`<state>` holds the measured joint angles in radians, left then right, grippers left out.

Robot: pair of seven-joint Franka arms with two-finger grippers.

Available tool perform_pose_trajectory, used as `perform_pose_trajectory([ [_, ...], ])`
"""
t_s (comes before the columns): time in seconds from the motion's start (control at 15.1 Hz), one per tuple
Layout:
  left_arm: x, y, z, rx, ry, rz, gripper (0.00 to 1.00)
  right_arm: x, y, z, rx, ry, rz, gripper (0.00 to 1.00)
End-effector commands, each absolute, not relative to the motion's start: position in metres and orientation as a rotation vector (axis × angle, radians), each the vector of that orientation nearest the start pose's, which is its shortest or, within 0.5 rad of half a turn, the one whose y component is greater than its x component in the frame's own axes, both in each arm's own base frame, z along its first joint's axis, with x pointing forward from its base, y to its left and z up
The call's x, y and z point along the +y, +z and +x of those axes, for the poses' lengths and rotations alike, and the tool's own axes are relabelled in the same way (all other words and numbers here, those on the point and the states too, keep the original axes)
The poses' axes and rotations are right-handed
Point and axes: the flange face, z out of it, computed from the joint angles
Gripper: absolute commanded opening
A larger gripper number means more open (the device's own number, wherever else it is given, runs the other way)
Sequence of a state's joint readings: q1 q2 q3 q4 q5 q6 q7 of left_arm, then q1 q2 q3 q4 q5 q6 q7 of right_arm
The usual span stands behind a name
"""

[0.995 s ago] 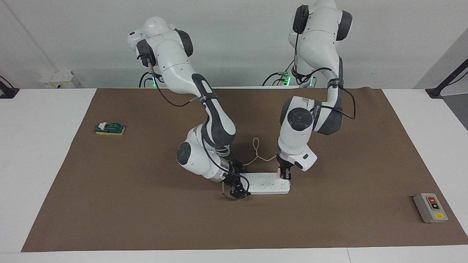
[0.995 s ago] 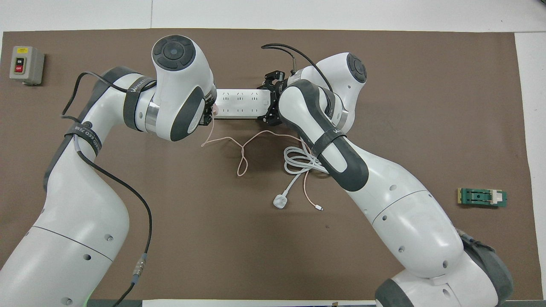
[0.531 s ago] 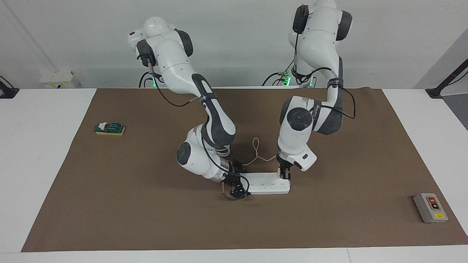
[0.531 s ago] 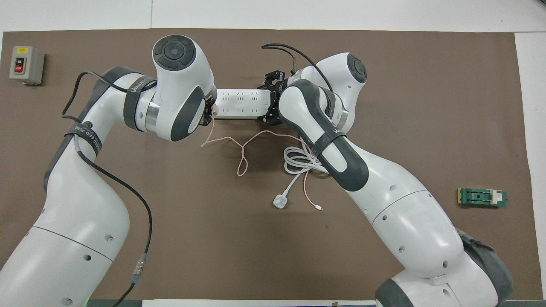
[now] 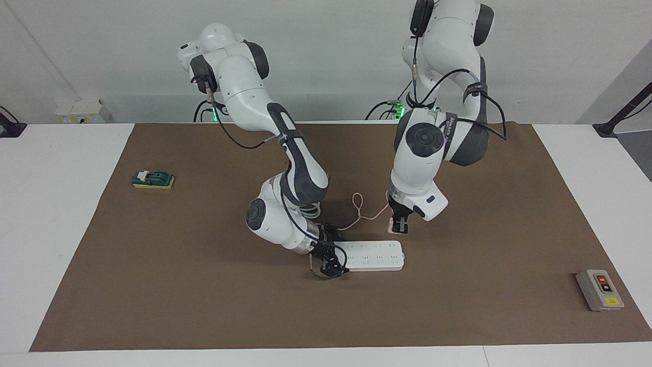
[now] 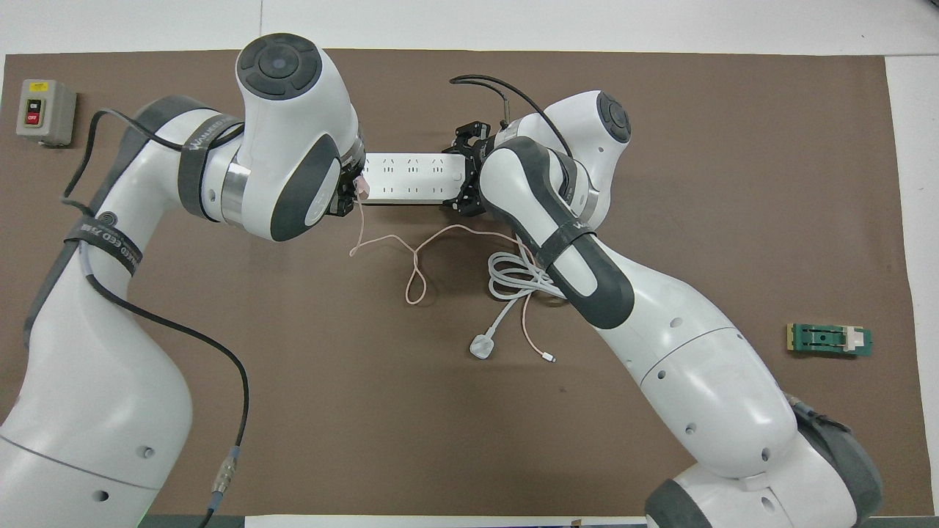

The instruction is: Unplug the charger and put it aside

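Observation:
My left gripper is going to release the charger on the mat at the switch box's end (image 6: 169, 342), level with the white plug.
The pale-pink charger (image 5: 392, 228) is in my left gripper (image 5: 398, 227), which is shut on it and holds it in the air just above the end of the white power strip (image 5: 374, 255), clear of the sockets. In the overhead view the charger (image 6: 360, 189) shows at the tip of the left gripper (image 6: 351, 198), beside the strip's (image 6: 411, 178) end. Its thin pink cable (image 6: 414, 275) trails over the mat toward the robots. My right gripper (image 5: 328, 261) is low at the strip's other end, its fingers (image 6: 469, 138) closed across the strip.
A round white plug (image 6: 482, 346) with a coiled thick white cord lies nearer the robots than the strip. A grey switch box (image 5: 599, 289) sits toward the left arm's end. A green block (image 5: 153, 179) sits toward the right arm's end.
My left gripper has risen with the charger, lifting it off the power strip's end. The right gripper and the strip have stayed put.

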<state>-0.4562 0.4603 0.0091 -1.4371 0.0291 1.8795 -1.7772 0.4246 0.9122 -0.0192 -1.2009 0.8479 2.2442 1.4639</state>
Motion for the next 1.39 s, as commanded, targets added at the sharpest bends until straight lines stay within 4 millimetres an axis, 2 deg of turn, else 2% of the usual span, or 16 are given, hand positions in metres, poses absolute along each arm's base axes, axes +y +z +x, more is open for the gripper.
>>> perform_pose_trajectory([
  [0.0, -0.290, 0.411, 0.610, -1.756, 0.010, -2.535, 0.00, 0.332, 0.240, 0.706, 1.773, 0.605, -1.819, 0.52],
  [0.2, -0.287, 0.410, 0.606, -1.452, 0.034, -2.707, 0.00, 0.331, 0.244, 0.707, 1.809, 0.621, -1.789, 0.82],
  [0.27, -0.285, 0.413, 0.605, -1.351, 0.037, -2.762, 0.00, 0.329, 0.246, 0.708, 1.819, 0.625, -1.781, 0.83],
  [0.33, -0.280, 0.410, 0.604, -1.220, 0.050, -2.819, 0.00, 0.326, 0.251, 0.710, 1.817, 0.626, -1.775, 0.96],
  [0.4, -0.267, 0.415, 0.606, -1.100, 0.055, -2.869, 0.00, 0.327, 0.256, 0.710, 1.811, 0.622, -1.777, 1.00],
  [0.53, -0.231, 0.428, 0.605, -0.763, 0.074, -2.986, 0.00, 0.323, 0.269, 0.712, 1.802, 0.609, -1.773, 1.00],
  [0.6, -0.202, 0.432, 0.602, -0.567, 0.108, -3.025, 0.00, 0.322, 0.277, 0.713, 1.796, 0.611, -1.767, 1.00],
  [0.73, -0.162, 0.433, 0.592, -0.277, 0.158, -3.067, 0.00, 0.313, 0.289, 0.716, 1.800, 0.620, -1.754, 1.00],
  [0.86, -0.118, 0.428, 0.589, -0.046, 0.189, -3.091, 0.00, 0.301, 0.310, 0.719, 1.815, 0.645, -1.730, 1.00],
  [1.0, -0.073, 0.422, 0.582, 0.147, 0.231, -3.101, 0.00, 0.274, 0.340, 0.720, 1.824, 0.644, -1.720, 1.00],
  [1.19, 0.009, 0.410, 0.567, 0.329, 0.281, -3.137, 0.00, 0.226, 0.392, 0.722, 1.819, 0.648, -1.695, 1.00],
  [1.26, 0.037, 0.398, 0.548, 0.344, 0.283, -3.215, 0.00, 0.200, 0.419, 0.723, 1.812, 0.646, -1.694, 1.00],
  [1.33, 0.052, 0.381, 0.530, 0.342, 0.269, -3.248, 0.00, 0.186, 0.433, 0.722, 1.809, 0.619, -1.715, 1.00],
])
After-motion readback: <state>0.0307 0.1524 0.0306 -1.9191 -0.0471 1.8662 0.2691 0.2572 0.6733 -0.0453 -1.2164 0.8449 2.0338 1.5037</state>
